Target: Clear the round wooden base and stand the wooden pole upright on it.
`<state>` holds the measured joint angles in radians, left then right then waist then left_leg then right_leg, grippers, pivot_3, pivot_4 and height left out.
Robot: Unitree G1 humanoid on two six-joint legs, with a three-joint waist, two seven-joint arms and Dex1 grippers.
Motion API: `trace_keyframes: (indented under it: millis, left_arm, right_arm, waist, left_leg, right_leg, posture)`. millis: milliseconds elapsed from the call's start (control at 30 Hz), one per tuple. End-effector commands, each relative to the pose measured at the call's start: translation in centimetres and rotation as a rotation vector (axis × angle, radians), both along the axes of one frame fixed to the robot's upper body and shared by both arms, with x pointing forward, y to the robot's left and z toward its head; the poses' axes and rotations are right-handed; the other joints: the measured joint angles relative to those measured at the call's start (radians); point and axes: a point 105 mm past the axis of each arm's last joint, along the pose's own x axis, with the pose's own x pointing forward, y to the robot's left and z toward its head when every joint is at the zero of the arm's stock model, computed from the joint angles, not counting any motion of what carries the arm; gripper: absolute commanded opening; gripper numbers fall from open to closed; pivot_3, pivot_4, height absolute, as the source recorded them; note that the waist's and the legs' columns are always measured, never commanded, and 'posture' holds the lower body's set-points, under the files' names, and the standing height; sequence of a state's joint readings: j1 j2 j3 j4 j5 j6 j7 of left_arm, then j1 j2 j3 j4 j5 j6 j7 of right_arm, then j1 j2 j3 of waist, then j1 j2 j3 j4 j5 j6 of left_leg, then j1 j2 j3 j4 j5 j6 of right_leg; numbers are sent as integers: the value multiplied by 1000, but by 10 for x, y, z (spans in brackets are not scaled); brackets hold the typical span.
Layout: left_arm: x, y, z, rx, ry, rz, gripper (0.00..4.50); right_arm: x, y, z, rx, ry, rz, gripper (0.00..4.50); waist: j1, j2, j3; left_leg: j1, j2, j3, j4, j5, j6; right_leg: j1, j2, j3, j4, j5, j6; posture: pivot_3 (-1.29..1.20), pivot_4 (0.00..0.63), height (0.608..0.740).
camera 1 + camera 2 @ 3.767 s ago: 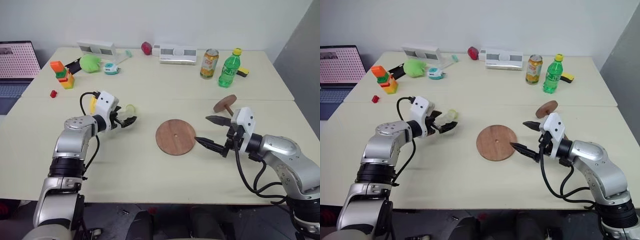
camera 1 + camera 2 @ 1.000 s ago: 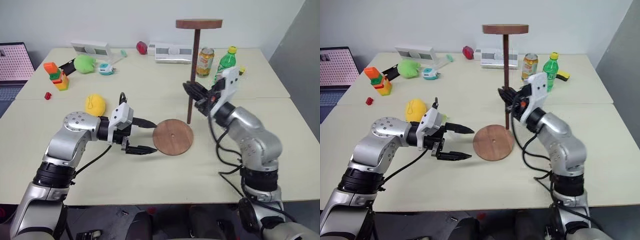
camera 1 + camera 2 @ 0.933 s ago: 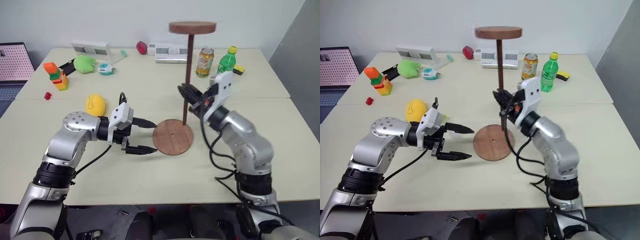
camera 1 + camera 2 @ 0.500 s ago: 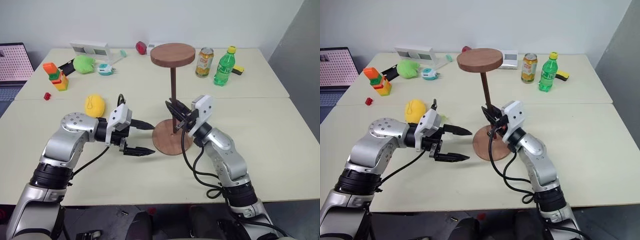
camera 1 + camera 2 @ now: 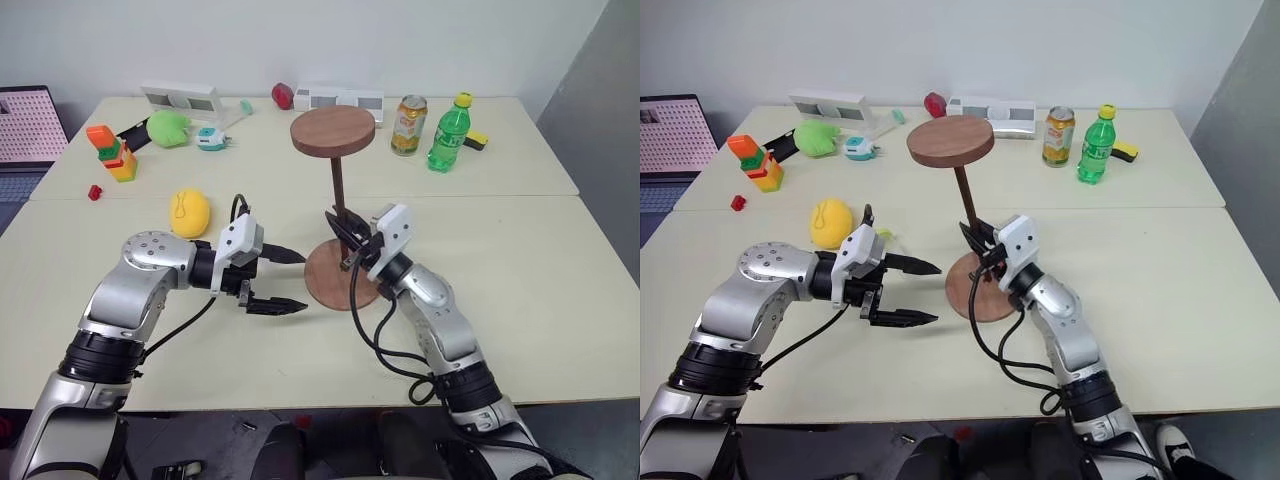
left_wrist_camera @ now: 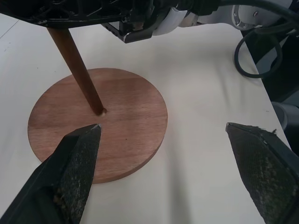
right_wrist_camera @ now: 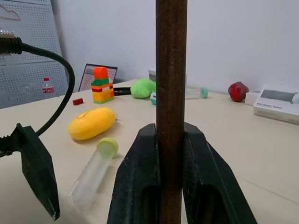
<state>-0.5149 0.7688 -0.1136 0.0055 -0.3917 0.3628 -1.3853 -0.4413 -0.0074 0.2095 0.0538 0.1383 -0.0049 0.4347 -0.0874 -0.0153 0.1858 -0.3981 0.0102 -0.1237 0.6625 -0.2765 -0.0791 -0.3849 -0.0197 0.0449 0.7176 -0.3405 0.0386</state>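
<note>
My right gripper is going to release the wooden pole, now leaning a little on the base, which is to be left standing upright at the centre of the round wooden base point(image 5: 345, 273).
The round wooden base point(image 5: 322, 283) lies flat at the table's middle. The wooden pole point(image 5: 337, 198) rises from it, leaning a little, its fixed disc point(image 5: 333, 130) on top. In the left wrist view the pole's lower end point(image 6: 96, 107) touches the base point(image 6: 131, 116) at its centre. My right gripper point(image 5: 338, 224) is shut on the pole low down, both fingers point(image 7: 145, 158) pressed against the rod point(image 7: 171, 70). Just left of the base, my left gripper point(image 5: 304, 280) stands open, empty and pointing at the base.
A yellow plush toy point(image 5: 189, 211) and a clear tube with a green end point(image 7: 96, 170) lie left of the base. At the far edge stand a can point(image 5: 411, 125), a green bottle point(image 5: 447, 133), white boxes point(image 5: 340, 98), a green toy point(image 5: 166, 127) and stacked bricks point(image 5: 111, 150).
My right gripper has gripped the lying pole, raised it upright and carried it to the left, from beyond the base's far right edge onto its centre. The left gripper has stayed open beside the base.
</note>
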Motion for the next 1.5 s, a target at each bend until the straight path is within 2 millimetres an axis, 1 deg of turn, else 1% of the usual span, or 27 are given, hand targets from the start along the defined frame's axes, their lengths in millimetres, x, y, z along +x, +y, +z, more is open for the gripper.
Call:
trace_keyframes:
  millis: [33, 233, 367, 700, 967, 1067, 1333, 1467, 1500]
  left_arm:
    - [0, 4, 6, 4, -33, 4, 4500]
    - [-1, 4, 6, 5, -32, 5, 4500]
    - [-1, 4, 6, 5, -32, 4, 4500]
    - [0, 3, 6, 6, -37, 11, 4500]
    - [1, 5, 7, 6, -40, 19, 4500]
    - [1, 6, 7, 5, -41, 22, 4500]
    - [1, 6, 7, 5, -43, 26, 4500]
    - [1, 6, 6, 7, -44, 28, 4500]
    - [1, 6, 6, 7, -45, 28, 4500]
  right_arm:
    - [-2, 5, -1, 6, -7, 17, 235]
    - [-7, 6, -10, -13, 11, 33, 235]
    - [-9, 4, -12, -14, 14, 33, 235]
    - [-7, -1, -19, -35, 28, 10, 235]
    - [-10, -7, -45, -101, 53, -5, 235]
    - [-11, -11, -54, -116, 72, -15, 235]
    - [-11, -12, -64, -139, 96, -12, 235]
    - [-12, -11, -64, -145, 97, -6, 235]
    - [-12, -10, -64, -147, 96, -5, 585]
  waist:
    - [0, 0, 0]
    - [0, 0, 0]
    - [0, 0, 0]
    - [1, 0, 0]
    - [2, 0, -1]
    - [4, 0, -1]
    - [5, 0, -1]
    - [5, 0, -1]
    - [5, 0, -1]
  left_leg:
    - [0, 0, 0, 0, 0, 0]
    - [0, 0, 0, 0, 0, 0]
    - [1, 0, 0, 0, 0, 0]
    - [1, 0, 0, 0, 0, 0]
    - [2, 0, 0, 0, 0, 0]
    - [6, 0, 0, 0, 0, 1]
    - [12, 0, -1, -1, -2, 4]
    - [13, 0, -1, -1, -2, 4]
    - [13, 0, -1, -1, -2, 4]
  right_leg:
    - [0, 0, 0, 0, 0, 0]
    - [0, 0, 0, 0, 0, 0]
    - [0, 0, 0, 0, 0, 0]
    - [1, 0, 0, 0, 0, 0]
    - [3, 0, 0, 0, 0, 0]
    - [7, 0, 0, -1, 0, 0]
    - [12, 0, 0, -3, 0, 0]
    - [13, 0, 0, -3, 0, 0]
    - [14, 0, 0, -2, 0, 0]
  posture:
    - [0, 150, 740]
    - [0, 150, 740]
    - [0, 150, 740]
    - [0, 150, 740]
    - [0, 150, 740]
    - [0, 150, 740]
    - [0, 150, 740]
    - [0, 150, 740]
    - [0, 150, 740]
